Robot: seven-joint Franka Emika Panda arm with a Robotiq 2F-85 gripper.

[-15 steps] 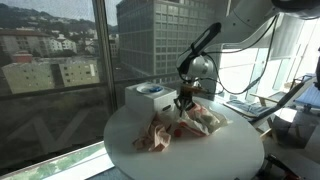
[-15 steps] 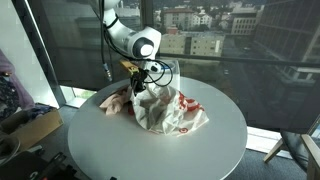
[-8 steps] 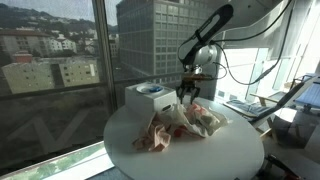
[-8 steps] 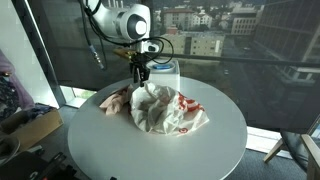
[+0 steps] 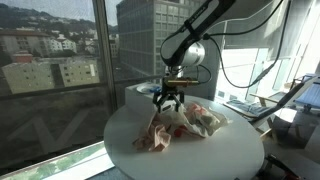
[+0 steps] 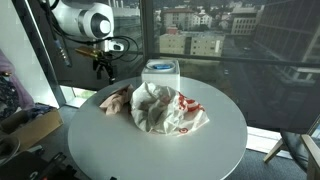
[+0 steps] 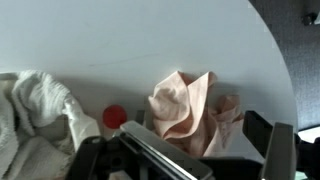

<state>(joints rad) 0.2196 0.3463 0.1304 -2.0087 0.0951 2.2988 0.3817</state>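
The robot's gripper will next move down to the peach cloth's top fold [image 5: 154, 125] [image 7: 207, 128], on the side toward the white tub, and close there.
My gripper [image 5: 167, 97] [image 6: 103, 68] hangs open in the air with nothing between its fingers. It is above the side of the round white table [image 5: 222, 156] [image 6: 222, 140] where a crumpled peach cloth [image 5: 149, 138] [image 6: 115, 100] lies. In the wrist view the peach cloth [image 7: 185, 105] sits on the table straight below the gripper [image 7: 205, 150], between the wide-apart fingers. A bigger white cloth with red marks [image 5: 196, 118] [image 6: 166, 108] [image 7: 35, 100] is heaped beside it at the table's middle, apart from the gripper.
A white tub with a blue top [image 5: 148, 94] [image 6: 160, 72] stands on the table behind the cloths, near the window. A cardboard box [image 6: 30, 125] sits beside the table, and a chair with wooden arms stands on its other side.
The gripper was shut down at the white cloth a second ago. It has opened, let the cloth go, risen and swung over to the peach cloth's side.
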